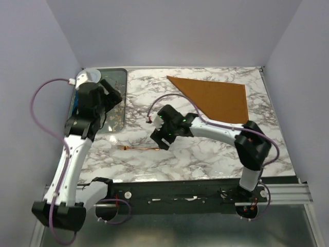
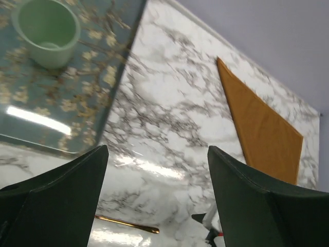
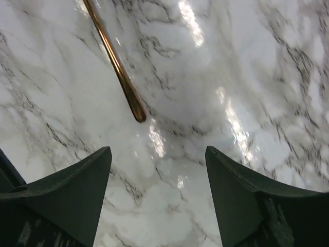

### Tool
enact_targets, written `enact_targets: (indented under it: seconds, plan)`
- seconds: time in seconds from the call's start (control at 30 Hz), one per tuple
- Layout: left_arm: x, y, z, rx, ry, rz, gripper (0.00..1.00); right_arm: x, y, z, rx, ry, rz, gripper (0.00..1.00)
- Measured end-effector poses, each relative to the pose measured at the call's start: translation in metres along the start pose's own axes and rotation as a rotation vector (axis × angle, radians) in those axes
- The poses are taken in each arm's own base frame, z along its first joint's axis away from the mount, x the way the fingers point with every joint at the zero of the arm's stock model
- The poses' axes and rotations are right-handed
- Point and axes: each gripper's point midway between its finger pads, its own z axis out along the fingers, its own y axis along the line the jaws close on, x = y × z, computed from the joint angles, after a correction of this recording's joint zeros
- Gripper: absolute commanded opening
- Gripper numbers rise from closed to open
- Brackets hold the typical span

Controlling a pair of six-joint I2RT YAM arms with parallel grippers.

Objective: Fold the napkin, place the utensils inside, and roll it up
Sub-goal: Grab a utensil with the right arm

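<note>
The robot's right gripper should next move to the copper fork and close on the middle of its handle (image 1: 141, 148) (image 3: 93, 15), between the tines and the end of the handle.
The rust-orange napkin (image 1: 216, 98) lies flat at the back right of the marble table; it shows too in the left wrist view as the napkin (image 2: 262, 128). The copper fork (image 1: 139, 148) lies near the front middle. Its handle (image 3: 115, 62) ends just ahead of my right gripper (image 3: 157, 154), which is open and empty above the marble. In the top view the right gripper (image 1: 160, 140) hovers at the fork's right end. My left gripper (image 2: 158, 149) is open and empty, high over the tray's edge (image 1: 112, 92), with the fork handle (image 2: 128, 224) below it.
A teal flower-patterned tray (image 1: 117, 122) sits at the back left with a pale green cup (image 2: 49, 33) on it. Grey walls close in the table on three sides. The marble table (image 1: 205, 149) ends at a black rail in front.
</note>
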Motion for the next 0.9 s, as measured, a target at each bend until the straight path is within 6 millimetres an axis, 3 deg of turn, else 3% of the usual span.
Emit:
enact_targets:
  seconds: [0.1,0.23,0.3,0.4,0.47,0.6,0.7,0.73,0.9]
  plan:
    - [-0.031,0.031,-0.039,-0.062,-0.149,0.001,0.87,-0.025,0.019,0.032,-0.046,0.024,-0.122,0.74]
    - [-0.032,0.051,-0.069,-0.082,-0.218,-0.015,0.86,-0.061,0.037,0.064,-0.086,0.015,-0.2,0.71]
    - [-0.026,0.058,-0.07,-0.095,-0.212,-0.021,0.86,-0.067,0.048,0.081,-0.112,0.027,-0.237,0.71]
    - [-0.018,0.064,-0.061,-0.122,-0.175,-0.018,0.86,-0.061,0.056,0.094,-0.128,0.061,-0.256,0.66]
    - [-0.015,0.067,-0.052,-0.135,-0.144,-0.014,0.86,-0.054,0.063,0.106,-0.136,0.096,-0.273,0.59]
    - [-0.008,0.073,-0.04,-0.165,-0.096,-0.014,0.86,-0.061,0.072,0.112,-0.14,0.093,-0.281,0.46]
    - [-0.014,0.071,-0.044,-0.16,-0.107,-0.018,0.86,-0.062,0.074,0.114,-0.129,0.098,-0.274,0.17]
    - [-0.017,0.069,-0.045,-0.155,-0.114,-0.02,0.86,-0.062,0.073,0.114,-0.119,0.098,-0.273,0.01]
    - [-0.022,0.065,-0.048,-0.14,-0.127,-0.034,0.86,-0.059,0.069,0.114,-0.089,0.106,-0.253,0.01]
